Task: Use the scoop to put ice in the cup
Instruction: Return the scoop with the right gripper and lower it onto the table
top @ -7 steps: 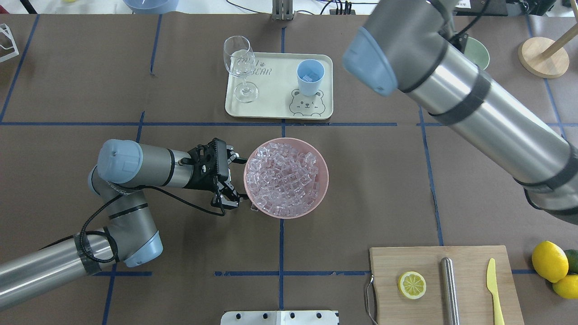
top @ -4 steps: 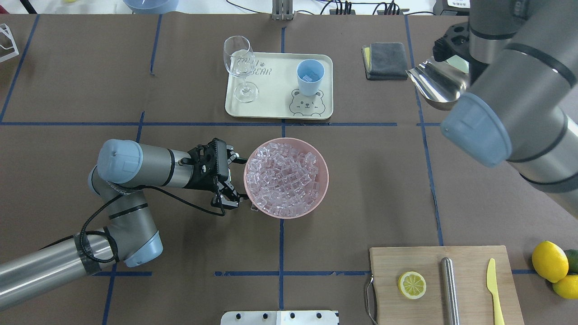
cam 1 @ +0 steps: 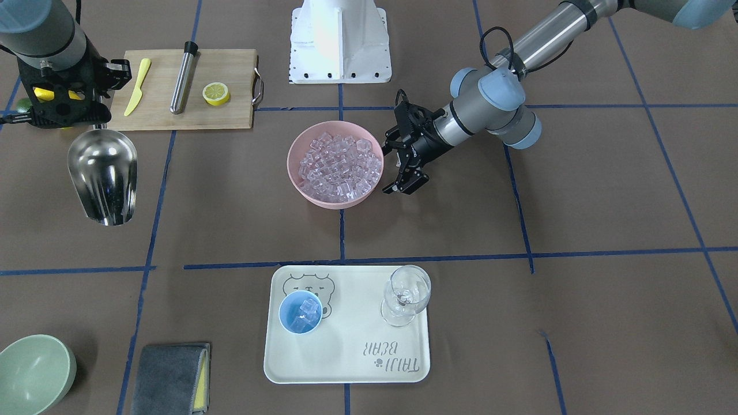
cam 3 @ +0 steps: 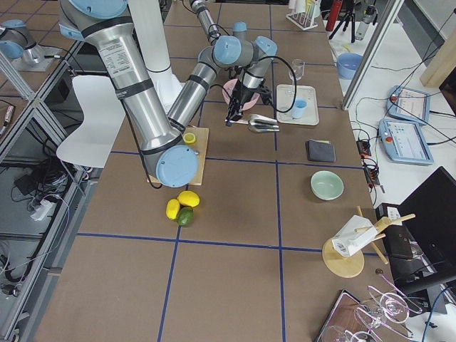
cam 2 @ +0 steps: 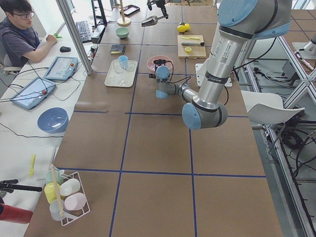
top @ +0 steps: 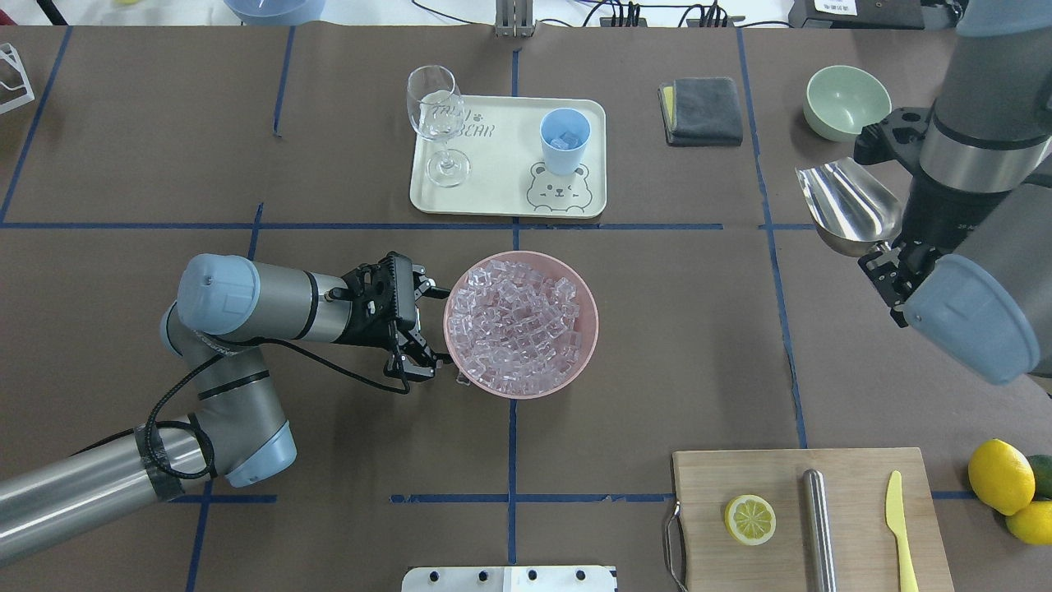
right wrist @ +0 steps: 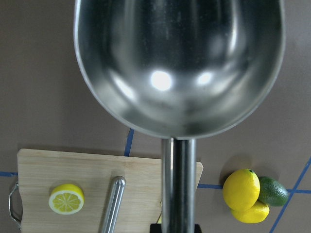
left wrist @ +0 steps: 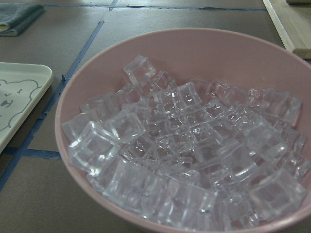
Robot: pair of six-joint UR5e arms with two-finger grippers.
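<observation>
I will set the steel scoop down with my right gripper on the table [cam 1: 137,184] next to the blue tape near the cutting board.
The ice [top: 520,325] fills a pink bowl [top: 590,329] at mid table and also shows in the left wrist view [left wrist: 184,155]. The light-blue cup [top: 565,140] stands on the cream tray [top: 493,193] with a few cubes in it [cam 1: 300,312]. My right gripper [top: 892,256] is shut on the handle of the steel scoop [top: 851,205]. It holds the scoop in the air at the table's right side. The scoop's trough [right wrist: 180,63] is empty. My left gripper [top: 427,329] is open, with its fingers against the pink bowl's left side [cam 1: 398,167].
A stemmed glass [top: 436,123] stands on the tray. A grey cloth [top: 705,109] and a pale green bowl [top: 846,100] are at the back right. A cutting board [top: 855,485] at the front right holds a lemon slice, a steel cylinder and a yellow knife. Lemons [top: 1001,477] lie beside it.
My right arm has swung away from the tray to the right, carrying the empty scoop nearer the table's right edge. The left arm and the bowl have not moved.
</observation>
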